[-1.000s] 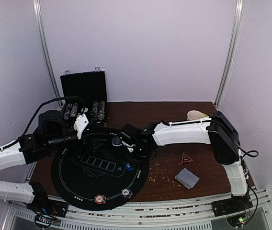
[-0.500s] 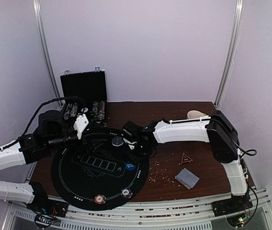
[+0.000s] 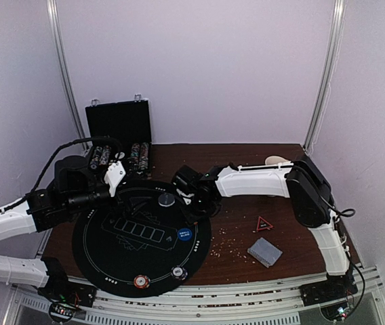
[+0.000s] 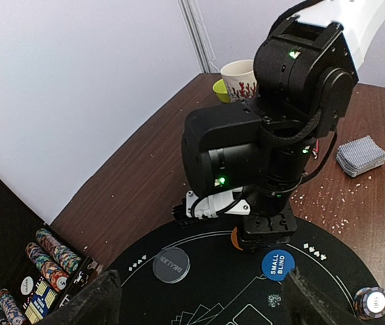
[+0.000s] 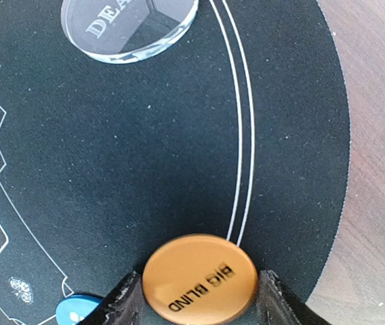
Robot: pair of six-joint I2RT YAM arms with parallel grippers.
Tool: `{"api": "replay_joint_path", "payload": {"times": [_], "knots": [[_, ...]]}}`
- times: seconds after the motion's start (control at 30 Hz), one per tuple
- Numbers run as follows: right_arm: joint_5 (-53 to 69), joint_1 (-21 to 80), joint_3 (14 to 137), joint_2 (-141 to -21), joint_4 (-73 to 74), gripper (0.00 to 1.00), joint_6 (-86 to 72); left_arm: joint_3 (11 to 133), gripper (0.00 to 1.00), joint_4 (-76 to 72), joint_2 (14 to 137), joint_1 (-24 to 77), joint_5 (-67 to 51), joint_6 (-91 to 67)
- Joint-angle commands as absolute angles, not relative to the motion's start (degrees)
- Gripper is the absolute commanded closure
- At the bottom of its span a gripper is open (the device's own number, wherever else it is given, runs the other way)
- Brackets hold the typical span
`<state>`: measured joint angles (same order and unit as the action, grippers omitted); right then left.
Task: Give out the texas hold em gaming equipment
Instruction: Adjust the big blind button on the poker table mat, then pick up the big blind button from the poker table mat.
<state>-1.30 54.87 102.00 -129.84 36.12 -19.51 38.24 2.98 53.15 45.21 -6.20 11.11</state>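
Note:
My right gripper needs to set the orange disc down on the black mat [image 3: 108,260], next to the red-white disc, on the side of my left gripper. The orange disc is now low over the mat's edge.
My right gripper [image 5: 199,298] is shut on the orange "BIG BLIND" disc [image 5: 199,279], low over the right edge of the round black mat [image 3: 111,250]. From above the gripper [image 3: 196,205] is at the mat's far right. The clear dealer disc [image 3: 167,200] lies just left of it and the blue "SMALL BLIND" disc [image 3: 185,235] just in front. A red-white disc [image 3: 141,281] and a black-white disc [image 3: 177,273] sit at the mat's near edge. The card deck [image 3: 265,252] lies on the table at the right. My left gripper [image 4: 203,305] is open and empty above the mat's left side.
The open black case [image 3: 118,122] with chip rows [image 4: 50,257] stands at the back left. A white patterned mug [image 4: 240,78] is at the back right. A red triangle [image 3: 264,224] and scattered crumbs lie on the brown table right of the mat.
My right gripper has shifted a little away from the blue disc toward the mat's far right edge, and the arm has stretched lower. The left arm has not moved.

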Motion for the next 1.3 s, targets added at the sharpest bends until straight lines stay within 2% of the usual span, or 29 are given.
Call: {"api": "replay_joint_path", "payload": {"times": [0.0, 0.1, 0.23, 0.4, 0.6, 0.87, 1.07, 1.27], "knots": [[-2.5, 54.8, 102.6, -132.6, 37.3, 0.39, -19.2, 38.3, 0.15, 0.7, 52.9, 45.0, -6.1, 11.9], [-3.0, 54.7, 102.9, -133.5, 37.7, 0.34, -19.2, 38.4, 0.15, 0.8, 52.9, 44.9, -6.0, 11.9], [-2.0, 54.7, 104.1, -134.5, 38.6, 0.37, -18.7, 38.5, 0.15, 0.9, 52.9, 44.9, -5.9, 12.0], [-2.5, 54.9, 103.9, -134.8, 39.8, 0.54, -18.9, 38.5, 0.16, 1.0, 52.8, 44.9, -5.8, 12.0], [-2.2, 54.9, 104.4, -132.4, 39.4, 0.62, -19.4, 38.8, 0.15, 1.1, 52.5, 44.9, -4.9, 11.9], [-1.8, 55.3, 107.4, -128.5, 37.6, 0.64, -19.3, 40.5, 0.15, 0.1, 53.0, 43.0, 12.3, 5.5], [-0.4, 58.5, 111.4, -128.7, 37.6, 0.64, -17.7, 41.7, 0.15, 3.5, 53.2, 37.9, 20.0, 0.0], [6.5, 66.1, 117.8, -131.8, 31.5, 0.65, -15.5, 42.9, 0.15, 8.1, 52.6, 28.9, 23.7, -7.6]]}}
